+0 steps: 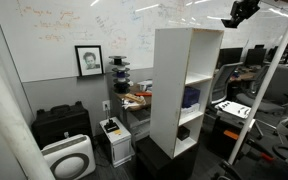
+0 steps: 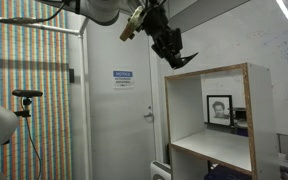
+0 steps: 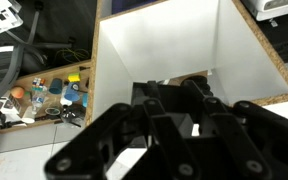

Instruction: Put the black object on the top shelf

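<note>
My gripper should move the black object, held near the top of that unit now, outward and let go of it on the bare top board of the tall white shelving unit (image 1: 201,27).
The tall white shelving unit stands mid-scene in both exterior views. Its top shelf (image 1: 188,30) (image 2: 220,70) is bare. In the wrist view the top shelf (image 3: 164,40) is a white board with raw wood edges, right below me. My gripper (image 2: 182,58) (image 1: 242,12) hangs above that board, higher than the unit. In the wrist view the gripper (image 3: 174,95) has its dark fingers closed in on a black object (image 3: 194,82); the object's shape is hard to make out against the fingers. A blue item (image 1: 191,97) and a dark item (image 1: 183,131) sit in lower compartments.
Small mixed items (image 3: 44,95) lie on a wooden table beside the unit. Black cases (image 1: 62,122), a white air purifier (image 1: 69,155) and a framed portrait (image 1: 88,60) are by the wall. A door (image 2: 119,110) stands behind the arm.
</note>
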Available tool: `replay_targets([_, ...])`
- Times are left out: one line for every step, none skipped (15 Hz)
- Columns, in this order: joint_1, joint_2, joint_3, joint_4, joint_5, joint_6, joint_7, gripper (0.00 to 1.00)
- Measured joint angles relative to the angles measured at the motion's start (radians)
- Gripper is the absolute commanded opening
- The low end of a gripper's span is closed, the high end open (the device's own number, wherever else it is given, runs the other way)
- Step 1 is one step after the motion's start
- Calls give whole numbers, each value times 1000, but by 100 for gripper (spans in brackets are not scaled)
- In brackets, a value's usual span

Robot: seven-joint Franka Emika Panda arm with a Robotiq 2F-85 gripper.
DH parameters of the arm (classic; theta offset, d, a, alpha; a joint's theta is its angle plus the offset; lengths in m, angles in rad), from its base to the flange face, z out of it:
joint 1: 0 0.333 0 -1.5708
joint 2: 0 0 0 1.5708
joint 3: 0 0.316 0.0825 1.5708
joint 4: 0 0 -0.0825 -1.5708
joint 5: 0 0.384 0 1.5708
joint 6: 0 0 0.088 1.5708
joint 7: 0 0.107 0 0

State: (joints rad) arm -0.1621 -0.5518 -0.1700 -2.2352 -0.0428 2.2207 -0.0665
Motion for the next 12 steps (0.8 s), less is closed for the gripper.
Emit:
replay_targets([0,38,-2,38,15,7,4,16])
replay_targets([1,75,-5,76,32,9,6,16])
replay_targets([4,113,-8,117,52,9,7,16])
replay_targets([7,152,-9,161,72,9,8,16])
replay_targets([11,190,-9,205,87,7,11,16])
replay_targets([15,226,-9,249,101,5,14,16])
replay_targets([20,263,-9,292,114,1,17,16])
replay_targets([24,299,-9,334,126,-4,19,16])
replay_targets([27,333,-9,374,136,-13,21,17])
replay_targets([29,368,-9,412,150,-25,21,54])
replay_targets([30,402,-9,447,165,-39,21,56])
replay_targets([31,434,-9,480,180,-54,21,63])
